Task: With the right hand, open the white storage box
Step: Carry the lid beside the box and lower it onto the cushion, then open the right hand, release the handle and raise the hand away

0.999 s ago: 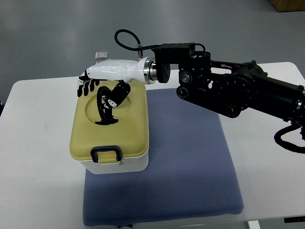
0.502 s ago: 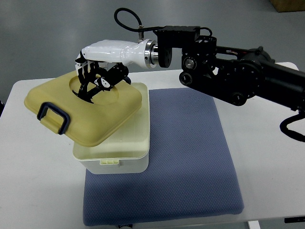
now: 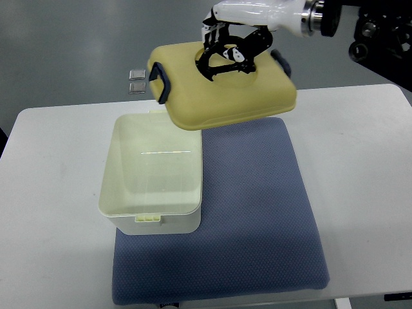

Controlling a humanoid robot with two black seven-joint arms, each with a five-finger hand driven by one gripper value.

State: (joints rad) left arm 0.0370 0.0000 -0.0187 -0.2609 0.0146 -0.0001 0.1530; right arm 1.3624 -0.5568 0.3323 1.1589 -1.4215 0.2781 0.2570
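Observation:
My right gripper is going to set the yellow lid down on the far part of the blue mat [image 3: 258,168] beside the white storage box.
The white storage box [image 3: 122,212] stands open on the left part of the blue mat, its inside bare and pale. Its yellow lid [image 3: 222,93] with dark blue clasps hangs in the air above the box's far right corner, tilted. My right hand [image 3: 228,45], white-shelled with black fingers, comes in from the upper right and is shut on the lid's black top handle. The left arm does not show.
The blue mat [image 3: 257,219] covers the middle of the white table [image 3: 51,193]. Two small metal pieces [image 3: 136,82] lie past the table's far edge. Grey floor lies beyond.
The lid came off the box, first tipping up to the left, then rising and swinging right and away with my right hand. The box now stands uncovered.

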